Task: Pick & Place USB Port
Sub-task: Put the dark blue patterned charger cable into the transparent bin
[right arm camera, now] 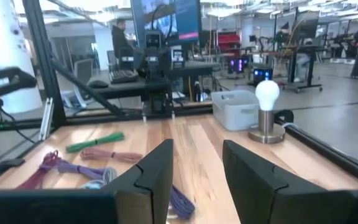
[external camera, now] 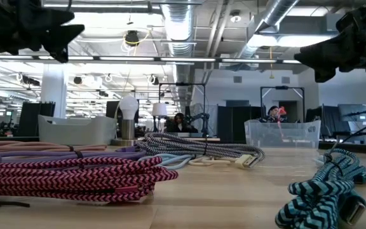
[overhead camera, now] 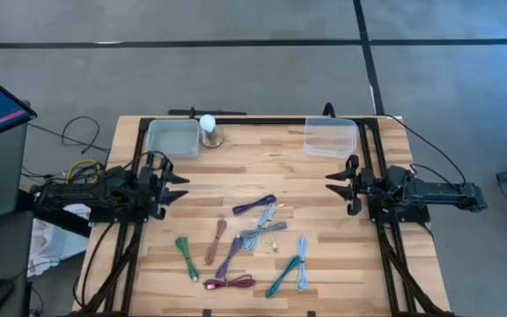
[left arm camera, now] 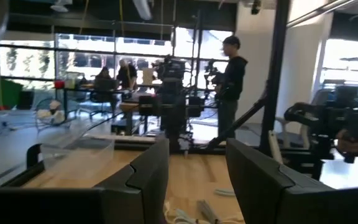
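My right gripper will next grab the dark blue USB cable closest to the bins, closing on the cable's end [overhead camera: 268, 200] [right arm camera: 184, 206] that faces the clear bin.
Several bundled USB cables lie loose on the wooden table's middle: a purple one [overhead camera: 253, 205], a grey striped one [overhead camera: 267, 231], a brown one [overhead camera: 216, 240], a green one [overhead camera: 186, 257], a magenta one [overhead camera: 230, 283], a teal one [overhead camera: 282, 277] and a light blue one [overhead camera: 302, 261]. My left gripper [overhead camera: 181, 187] hovers at the table's left side, open, its fingers [left arm camera: 148, 171] with nothing between them. Opposite it at the right side, my right gripper [overhead camera: 331, 183] is open and likewise bare [right arm camera: 196, 152]. Both point toward the cables, well above the table [external camera: 56, 32] [external camera: 323, 60].
A grey bin [overhead camera: 172, 138] stands at the far left and a clear bin [overhead camera: 330, 136] at the far right. A small lamp with a white bulb [overhead camera: 208, 129] stands beside the grey bin. A person [left arm camera: 232, 81] stands beyond the table's right side.
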Tool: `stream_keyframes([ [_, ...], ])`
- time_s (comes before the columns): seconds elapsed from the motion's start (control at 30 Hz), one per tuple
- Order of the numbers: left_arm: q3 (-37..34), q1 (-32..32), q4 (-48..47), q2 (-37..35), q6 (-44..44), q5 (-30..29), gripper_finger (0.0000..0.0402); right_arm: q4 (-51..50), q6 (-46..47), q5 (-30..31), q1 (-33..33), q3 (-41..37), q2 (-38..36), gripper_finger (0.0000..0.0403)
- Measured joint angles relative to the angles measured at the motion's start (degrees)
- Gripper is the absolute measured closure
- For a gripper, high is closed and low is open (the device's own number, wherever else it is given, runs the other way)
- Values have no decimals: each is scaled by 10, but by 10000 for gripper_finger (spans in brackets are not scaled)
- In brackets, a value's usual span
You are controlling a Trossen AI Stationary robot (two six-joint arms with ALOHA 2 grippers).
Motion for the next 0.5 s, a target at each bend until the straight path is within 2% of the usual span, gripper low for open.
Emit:
stream_keyframes([
  [0.27,0,0,21,49,-13,-9,242,-4,1,0,2,3,1,271],
  [0.5,0,0,89,85,-12,-19,242,17,-10,38,5,20,55,277],
])
